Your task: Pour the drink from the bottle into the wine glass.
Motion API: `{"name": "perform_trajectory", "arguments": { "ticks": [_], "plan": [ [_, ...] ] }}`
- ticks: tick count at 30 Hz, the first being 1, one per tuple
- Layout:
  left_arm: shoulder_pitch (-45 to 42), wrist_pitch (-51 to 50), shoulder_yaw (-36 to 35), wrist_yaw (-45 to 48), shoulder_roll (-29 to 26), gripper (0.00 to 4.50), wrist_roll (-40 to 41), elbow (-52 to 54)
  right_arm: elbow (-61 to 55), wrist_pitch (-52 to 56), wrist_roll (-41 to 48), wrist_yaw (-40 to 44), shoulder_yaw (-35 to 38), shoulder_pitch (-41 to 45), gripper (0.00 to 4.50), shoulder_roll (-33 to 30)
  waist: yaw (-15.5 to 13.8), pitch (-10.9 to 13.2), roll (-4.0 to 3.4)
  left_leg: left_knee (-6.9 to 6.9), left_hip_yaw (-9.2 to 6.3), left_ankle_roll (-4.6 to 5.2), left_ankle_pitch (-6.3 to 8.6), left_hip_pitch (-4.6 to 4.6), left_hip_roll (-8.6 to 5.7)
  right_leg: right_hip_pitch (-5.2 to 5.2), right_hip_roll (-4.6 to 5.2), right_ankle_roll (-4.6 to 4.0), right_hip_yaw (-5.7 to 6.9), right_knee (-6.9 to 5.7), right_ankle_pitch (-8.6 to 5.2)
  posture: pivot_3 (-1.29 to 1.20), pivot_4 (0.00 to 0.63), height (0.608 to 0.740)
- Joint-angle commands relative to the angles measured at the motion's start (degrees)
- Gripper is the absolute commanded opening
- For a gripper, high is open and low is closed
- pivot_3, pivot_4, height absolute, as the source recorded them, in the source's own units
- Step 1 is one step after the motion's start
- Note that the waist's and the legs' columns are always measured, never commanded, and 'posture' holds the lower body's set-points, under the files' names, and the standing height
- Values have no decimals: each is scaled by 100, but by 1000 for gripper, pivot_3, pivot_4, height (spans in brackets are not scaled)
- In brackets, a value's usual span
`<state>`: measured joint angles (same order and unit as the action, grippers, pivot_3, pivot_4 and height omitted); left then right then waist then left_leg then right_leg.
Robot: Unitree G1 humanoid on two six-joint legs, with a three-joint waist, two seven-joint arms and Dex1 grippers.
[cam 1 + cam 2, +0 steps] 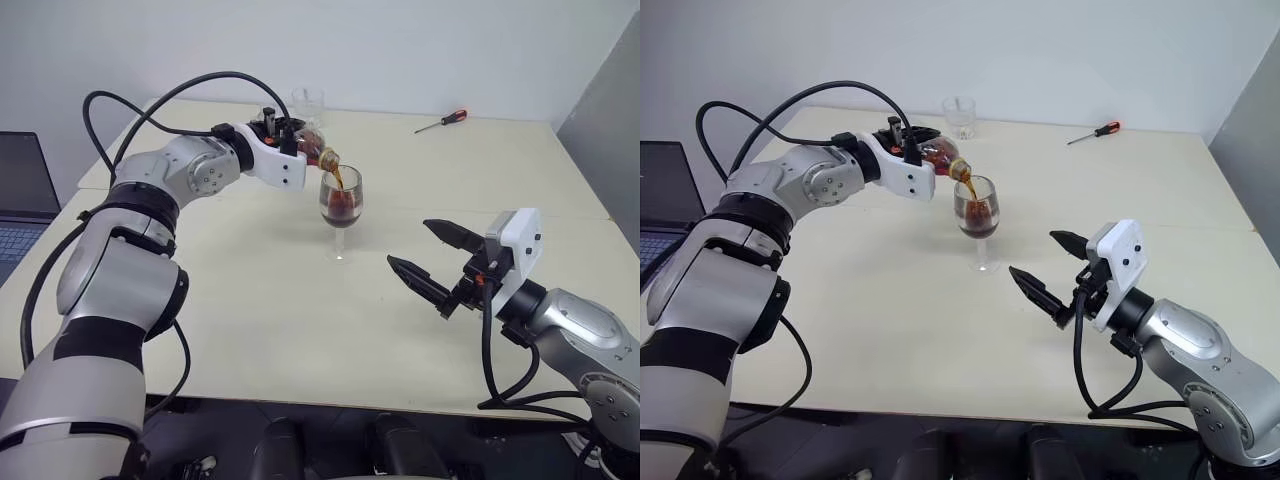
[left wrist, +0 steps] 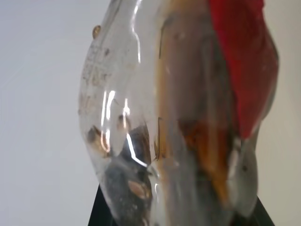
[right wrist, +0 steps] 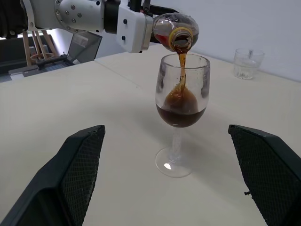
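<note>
My left gripper needs to release the bottle, now tipped over the wine glass's rim, so it stands upright on the cream table [image 1: 232, 242] between the laptop and the wine glass.
My left gripper [image 1: 290, 135] is shut on the bottle [image 1: 318, 153], which lies tipped with its open mouth over the rim of the wine glass [image 1: 341, 205]. A thin brown stream of the drink [image 3: 181, 66] falls from the mouth into the bowl, where dark liquid [image 3: 181, 115] fills the lower part. The glass stands upright on the cream table [image 1: 300, 300]. Close up, the left wrist view has the bottle's clear body and red label [image 2: 242, 61]. My right gripper [image 1: 432, 255] hangs open to the right of the glass, nothing between its fingers [image 3: 80, 165].
A short clear tumbler [image 1: 307, 104] stands at the back of the table behind the bottle. A red-handled screwdriver [image 1: 442, 121] lies at the back right. A laptop [image 1: 22, 195] sits off the table's left side.
</note>
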<state>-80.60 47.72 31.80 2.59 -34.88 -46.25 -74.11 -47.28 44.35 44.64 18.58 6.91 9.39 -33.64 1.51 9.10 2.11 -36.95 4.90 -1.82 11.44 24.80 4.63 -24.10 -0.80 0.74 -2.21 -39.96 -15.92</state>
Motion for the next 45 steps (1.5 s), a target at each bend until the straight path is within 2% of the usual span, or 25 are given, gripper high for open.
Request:
{"name": "perform_trajectory", "arguments": {
  "ticks": [1,10,21,26,29,32,36,40,45],
  "plan": [
    [-311,-31,-34,-144,-35,898,26,48,-247,-53,70,-36,79,13,4500,-40,0,0,0,0,0,0,0,0,0,0,0,0,0,0,0,0,150,740],
    [-258,10,-253,30,-14,864,314,19,-277,-52,84,-75,56,67,4500,-22,1,0,0,0,-1,0,0,0,0,0,0,0,0,0,0,0,150,740],
    [256,54,-1382,1438,113,864,1891,97,-102,-200,53,-29,-146,321,4500,224,15,0,0,-1,-1,0,0,-2,1,0,-1,-11,1,-3,7,0,150,740],
    [667,-612,-2474,2382,339,864,3234,163,5,-251,330,74,-60,618,4500,402,18,-1,0,-5,-1,0,0,1,2,1,0,-20,4,-3,12,0,150,740],
    [1028,-1297,-3310,2517,477,863,4166,409,195,-171,537,124,-287,1110,4500,563,53,-1,-1,-4,-2,0,0,-3,4,1,-3,-21,1,-6,12,0,150,740],
    [1577,-1843,-3831,2538,569,851,4746,850,473,-31,675,135,-373,1683,4500,596,69,-2,-1,-4,-6,0,-1,-7,7,1,-5,-23,3,-12,13,0,150,740],
    [2359,-2341,-4124,2847,700,847,5222,1530,791,457,816,353,-491,2376,4500,196,36,-2,-1,-5,-3,0,-1,-4,7,1,0,-25,3,-13,14,0,150,740],
    [2971,-2913,-4585,2758,802,847,5823,2162,900,684,654,714,-786,2629,4500,-235,6,-6,8,-7,-3,-1,-1,3,8,2,7,-25,5,-7,14,0,150,740],
    [3649,-3383,-4761,2330,1016,847,5994,3065,1169,471,678,1017,-773,2684,4500,-31,-5,-7,9,-8,-10,0,-1,4,8,6,8,-25,2,-8,15,0,150,740]
  ]
}}
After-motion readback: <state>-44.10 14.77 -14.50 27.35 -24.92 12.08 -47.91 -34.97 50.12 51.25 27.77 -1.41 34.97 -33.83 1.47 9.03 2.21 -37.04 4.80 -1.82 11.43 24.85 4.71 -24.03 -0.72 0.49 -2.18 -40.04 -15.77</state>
